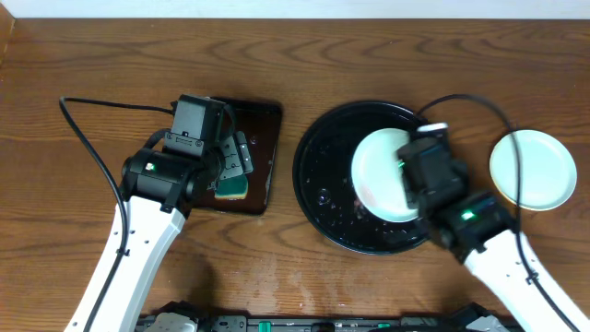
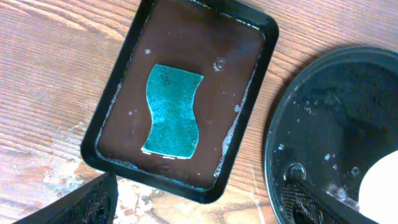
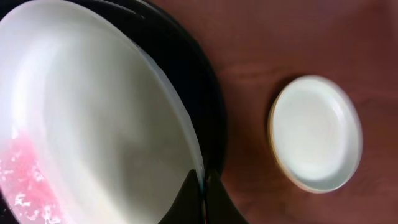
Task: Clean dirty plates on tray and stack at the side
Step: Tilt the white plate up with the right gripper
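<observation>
Next, my right gripper lets go of the mint-white plate on top of the stacked plates [image 1: 532, 167] [image 3: 316, 133] beside the black tray.
My right gripper [image 3: 203, 186] is shut on the rim of a mint-white plate [image 3: 93, 124] and holds it tilted over the black tray [image 1: 309, 175]. The plate has a wet red smear at its lower left in the right wrist view. It also shows in the overhead view [image 1: 378, 175]. Two plates are stacked [image 1: 533, 170] on the table to the right of the tray, a mint-white one on a pale yellow one [image 3: 292, 177]. My left gripper [image 2: 199, 208] is open and empty above the brown tray [image 2: 118, 81].
A teal sponge [image 2: 172, 111] lies flat in the wet rectangular brown tray, left of the black tray [image 2: 323, 112]. Water drops and residue lie on the black tray floor. Cables run from both arms towards the near edge of the wooden table.
</observation>
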Available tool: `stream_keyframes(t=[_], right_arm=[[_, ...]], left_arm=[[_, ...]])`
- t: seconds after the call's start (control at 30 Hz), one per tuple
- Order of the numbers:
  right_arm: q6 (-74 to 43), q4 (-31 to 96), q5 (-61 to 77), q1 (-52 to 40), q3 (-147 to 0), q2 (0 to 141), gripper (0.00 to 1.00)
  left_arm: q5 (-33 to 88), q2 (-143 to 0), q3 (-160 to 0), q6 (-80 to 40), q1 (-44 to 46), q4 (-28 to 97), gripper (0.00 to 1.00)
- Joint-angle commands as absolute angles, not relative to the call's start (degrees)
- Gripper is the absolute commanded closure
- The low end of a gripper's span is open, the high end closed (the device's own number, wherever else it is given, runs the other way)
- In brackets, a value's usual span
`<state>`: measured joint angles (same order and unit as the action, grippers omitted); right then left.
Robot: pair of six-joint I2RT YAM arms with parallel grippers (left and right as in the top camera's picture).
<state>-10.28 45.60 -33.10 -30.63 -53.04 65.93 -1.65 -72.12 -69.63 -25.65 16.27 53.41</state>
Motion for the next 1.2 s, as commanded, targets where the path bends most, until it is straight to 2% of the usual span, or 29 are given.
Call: stream_keyframes(t=[0.0, 0.23, 0.57, 1.17], right_arm=[[-11.79, 45.60, -50.04, -38.74, -53.25, 65.14, 0.99], [-11.64, 44.80, -64.27, -51.00, -53.25, 65.14, 0.99], [-7.73, 44.40, -76.93, -60.95, -53.25, 65.17, 0.99], [0.14, 38.98, -78.26, -63.44, -53.25, 65.14, 0.99]], left_arm=[[-1.69, -71.92, -70.74, -25.87, 16.08, 53.54, 0.16], [-1.69, -71.92, -70.74, -25.85, 16.08, 53.54, 0.15], [-1.69, -71.92, -70.74, -25.85, 16.08, 53.54, 0.15], [-1.69, -71.92, -70.74, -25.87, 16.08, 53.54, 0.15]])
